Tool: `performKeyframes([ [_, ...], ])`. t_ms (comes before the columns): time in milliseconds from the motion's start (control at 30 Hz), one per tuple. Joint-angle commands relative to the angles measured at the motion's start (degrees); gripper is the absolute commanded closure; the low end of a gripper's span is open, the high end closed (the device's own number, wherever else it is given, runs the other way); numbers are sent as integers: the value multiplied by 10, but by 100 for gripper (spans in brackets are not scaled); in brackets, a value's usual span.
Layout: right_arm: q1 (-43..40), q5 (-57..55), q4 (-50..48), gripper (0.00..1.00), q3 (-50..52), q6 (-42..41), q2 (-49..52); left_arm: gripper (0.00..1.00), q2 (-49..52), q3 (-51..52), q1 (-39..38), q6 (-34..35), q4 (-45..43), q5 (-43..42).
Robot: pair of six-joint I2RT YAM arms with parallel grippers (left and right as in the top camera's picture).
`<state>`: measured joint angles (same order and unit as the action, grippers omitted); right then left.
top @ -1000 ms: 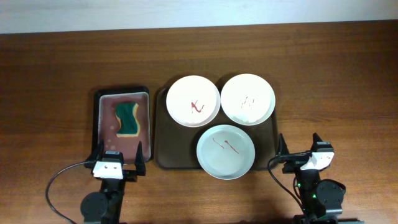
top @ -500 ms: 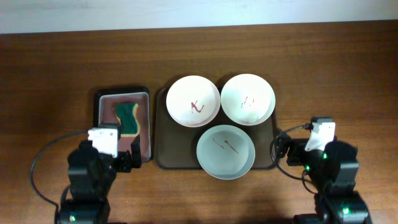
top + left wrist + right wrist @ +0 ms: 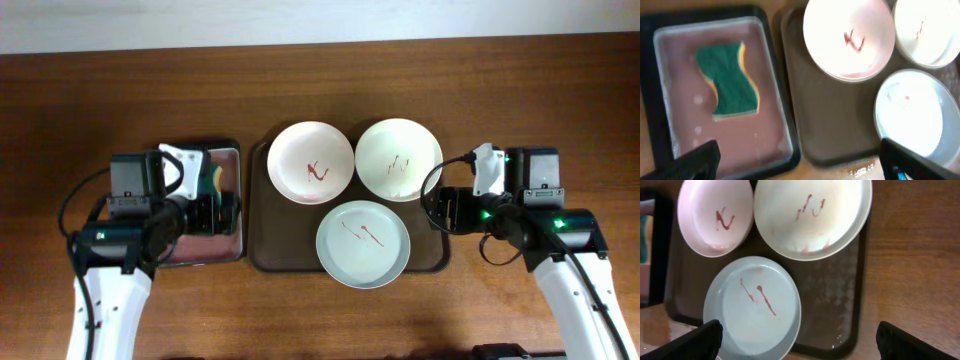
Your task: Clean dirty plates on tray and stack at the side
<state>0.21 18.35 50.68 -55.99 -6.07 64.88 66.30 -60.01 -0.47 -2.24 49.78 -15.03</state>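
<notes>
Next, I move my left gripper to the green and yellow sponge's middle (image 3: 211, 183) (image 3: 730, 79) in the small black tray, and I need to close it there.
Three white plates lie on the dark brown tray (image 3: 266, 250): a back left plate (image 3: 312, 162), a back right plate (image 3: 398, 160) and a front plate (image 3: 363, 244), each with red-brown smears. My left gripper (image 3: 205, 213) is open and empty above the small black tray. My right gripper (image 3: 443, 210) is open and empty above the brown tray's right rim. In the left wrist view the open jaws (image 3: 797, 167) frame the trays' front edges. In the right wrist view the open jaws (image 3: 800, 342) hang over the front plate (image 3: 752, 307) and the tray (image 3: 835, 300).
A small black tray (image 3: 228, 152) with a reddish, wet inside sits left of the brown tray. A green and yellow sponge (image 3: 729, 80) lies in it, mostly hidden by my left arm in the overhead view. Bare wooden table (image 3: 520, 100) surrounds both trays.
Both arms have risen from the table's front edge and moved toward the trays. The left gripper now hangs over the small black tray, the right by the brown tray's right rim.
</notes>
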Motion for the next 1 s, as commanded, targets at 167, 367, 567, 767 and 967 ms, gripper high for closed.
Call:
performKeyframes([
  [167,5,20,-3,1,-12,-2,3,2,116,-12,-3,78,-91,144],
  [367,5,20,-3,1,-12,-2,3,7,102,-13,-3,87,-69,149],
  [567,5,20,0,1,-12,-2,18,4,78,-13,18,108,-47,155],
  [767,5,20,21,1,-12,-1,20,3,108,-51,43,112,-69,139],
  [967,5,20,29,1,-12,-1,20,9,217,-59,43,119,-76,138],
])
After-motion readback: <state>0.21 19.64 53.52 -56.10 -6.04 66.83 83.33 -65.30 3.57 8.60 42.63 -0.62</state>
